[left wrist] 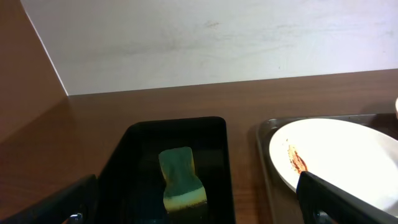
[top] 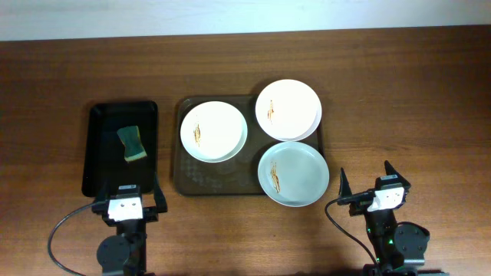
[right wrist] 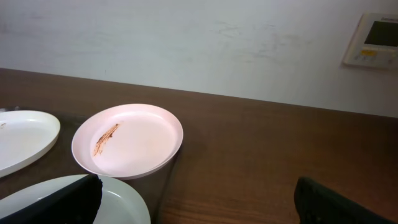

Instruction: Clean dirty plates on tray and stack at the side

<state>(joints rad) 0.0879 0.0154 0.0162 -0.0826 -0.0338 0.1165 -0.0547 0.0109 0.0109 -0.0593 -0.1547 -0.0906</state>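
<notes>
The plates have streaks, so the robot's left gripper should next go to the green-yellow sponge's narrow middle [top: 131,142] [left wrist: 180,177] in the black tray and close there.
Three plates lie on the brown tray [top: 186,179]. A white plate [top: 214,131] at the tray's left has brown streaks; it also shows in the left wrist view [left wrist: 342,155]. A white plate [top: 288,110] at the top right has a streak; it also shows in the right wrist view [right wrist: 130,140]. A bluish-grey plate [top: 294,173] at the bottom right has a streak too. My left gripper [top: 128,201] is open and empty, near the black tray's front end. My right gripper [top: 368,184] is open and empty, right of the bluish plate.
A narrow black tray [top: 103,149] left of the brown tray holds a green-yellow sponge [top: 133,144], also in the left wrist view [left wrist: 180,177]. A white wall runs along the table's far edge. Bare wood table lies right of the brown tray.
</notes>
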